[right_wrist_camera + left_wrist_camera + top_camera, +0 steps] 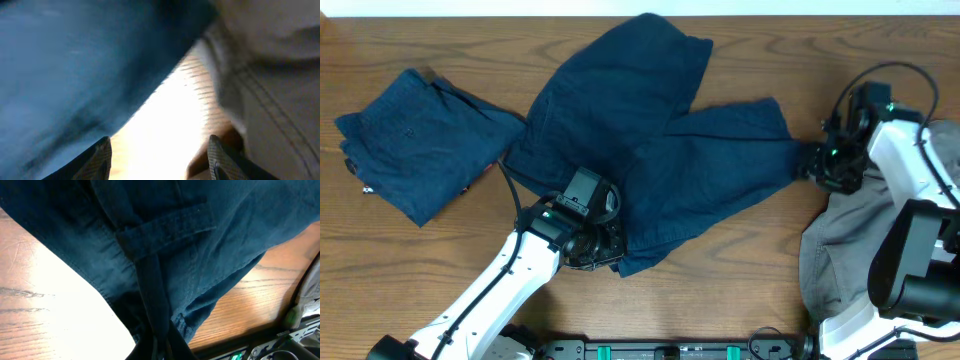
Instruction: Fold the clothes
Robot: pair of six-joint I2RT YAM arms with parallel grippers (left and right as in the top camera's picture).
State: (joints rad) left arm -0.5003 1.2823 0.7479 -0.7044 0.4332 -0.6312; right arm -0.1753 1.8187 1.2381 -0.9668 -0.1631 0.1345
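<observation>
The robot's left gripper needs to release the navy garment's lower corner on the bare wood (618, 299) just short of the black rail. The garment now lies across the table's middle.
A dark navy garment (660, 140) lies spread and rumpled across the middle of the table. My left gripper (598, 250) is shut on its lower edge; in the left wrist view the navy cloth (165, 255), with a belt loop, runs down into my jaws (162, 347). A folded navy garment (420, 140) lies at the far left. A light grey garment (845, 255) lies bunched at the right under the right arm. My right gripper (812, 165) sits at the spread garment's right tip; its fingers (157, 155) are open and empty, with navy cloth (75, 65) left and grey cloth (270, 75) right.
The wooden table (740, 290) shows bare in front of the spread garment. A black rail with green parts (670, 350) runs along the near edge. The far edge of the table (820, 12) meets a pale wall.
</observation>
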